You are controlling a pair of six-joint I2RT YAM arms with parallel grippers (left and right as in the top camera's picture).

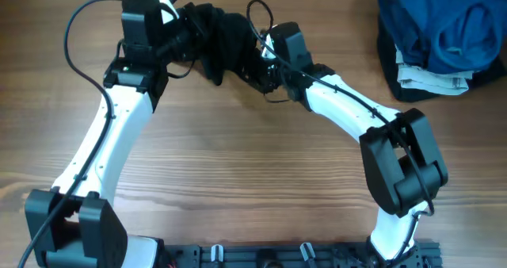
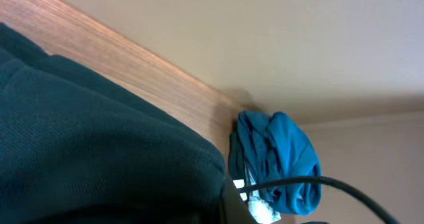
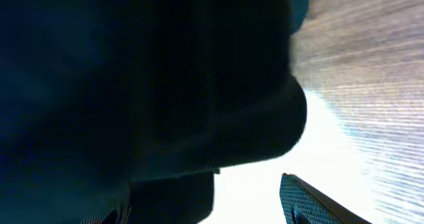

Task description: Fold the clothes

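The black clothes are bunched up against my right gripper, so it should back away, pinch the lump's edge point(image 1: 248, 46) and pull it away from my left gripper.
The black clothes point(image 1: 224, 40) hang bunched in a wrinkled lump at the far middle of the table, between both grippers. My left gripper point(image 1: 186, 36) is at the lump's left side. In the left wrist view the dark fabric point(image 2: 99, 144) fills the jaws and hides the fingers, so it looks shut on the cloth. My right gripper point(image 1: 260, 63) is at the lump's right lower side. In the right wrist view the black fabric point(image 3: 132, 78) covers the left finger, and the right finger point(image 3: 311, 201) stands apart with a bright gap between them, so it is open.
A bright blue garment point(image 1: 444, 26) lies piled at the far right corner on a dark cloth, with a small white folded piece point(image 1: 432, 79) under its front edge. The blue pile also shows in the left wrist view point(image 2: 278, 158). The wooden table point(image 1: 253, 165) lies below.
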